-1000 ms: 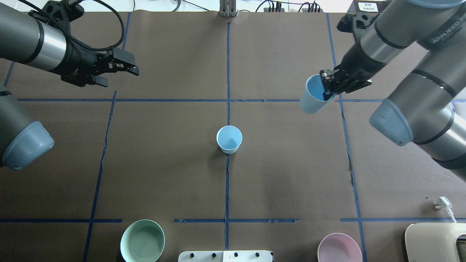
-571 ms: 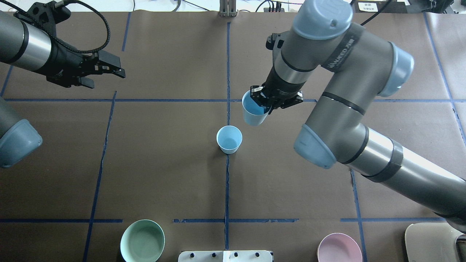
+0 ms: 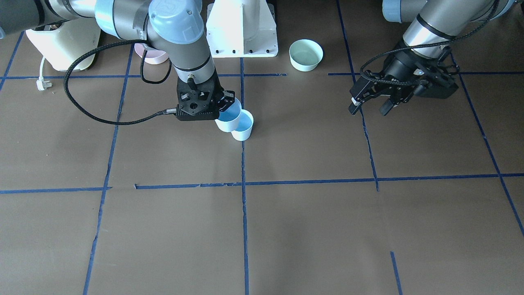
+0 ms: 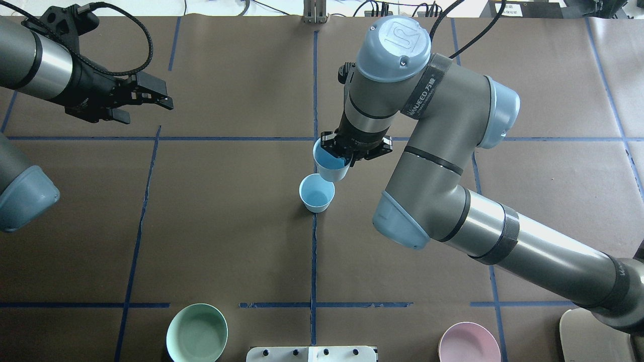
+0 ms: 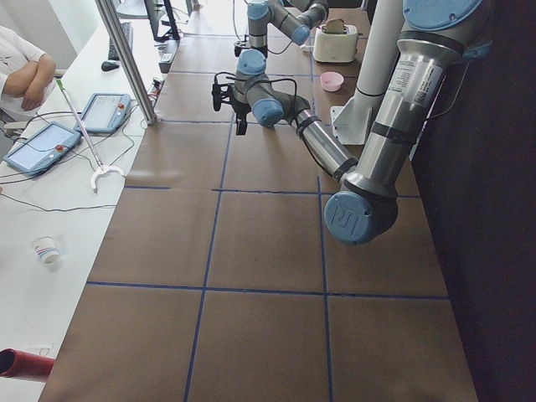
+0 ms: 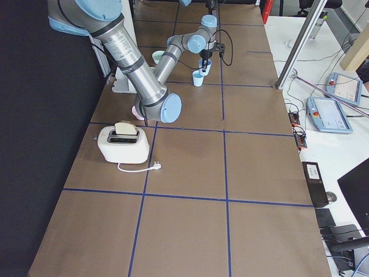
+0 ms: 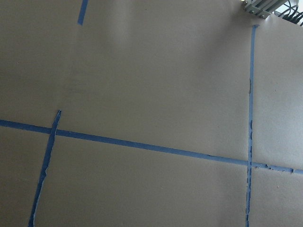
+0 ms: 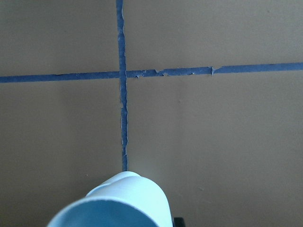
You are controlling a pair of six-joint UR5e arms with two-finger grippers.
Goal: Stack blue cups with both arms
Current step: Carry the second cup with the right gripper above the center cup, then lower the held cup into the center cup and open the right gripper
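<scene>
Next, my right gripper releases the second blue cup, now tilted in the air, inside the blue cup standing upright on the blue tape (image 3: 240, 122) (image 8: 116, 199).
One blue cup (image 4: 317, 192) stands upright at the table's centre on the middle blue tape line; it also shows in the front view (image 3: 243, 127). My right gripper (image 4: 348, 155) is shut on the rim of the second blue cup (image 4: 328, 165), held tilted in the air just beyond and to the right of the standing cup. The held cup's base overlaps the standing cup's far rim in the overhead view. The held cup shows in the front view (image 3: 227, 117) and at the bottom of the right wrist view (image 8: 118, 203). My left gripper (image 4: 147, 109) is open and empty over the far left of the table.
A mint-green bowl (image 4: 196, 333) and a pink bowl (image 4: 469, 343) sit near the robot's edge, either side of the white pedestal (image 3: 241, 28). A cream toaster (image 6: 122, 141) with a loose plug (image 3: 41, 84) stands at the near right corner.
My right arm has swept left with the cup in its gripper, from the right half to beside the standing cup. My left gripper has drawn back slightly left.
</scene>
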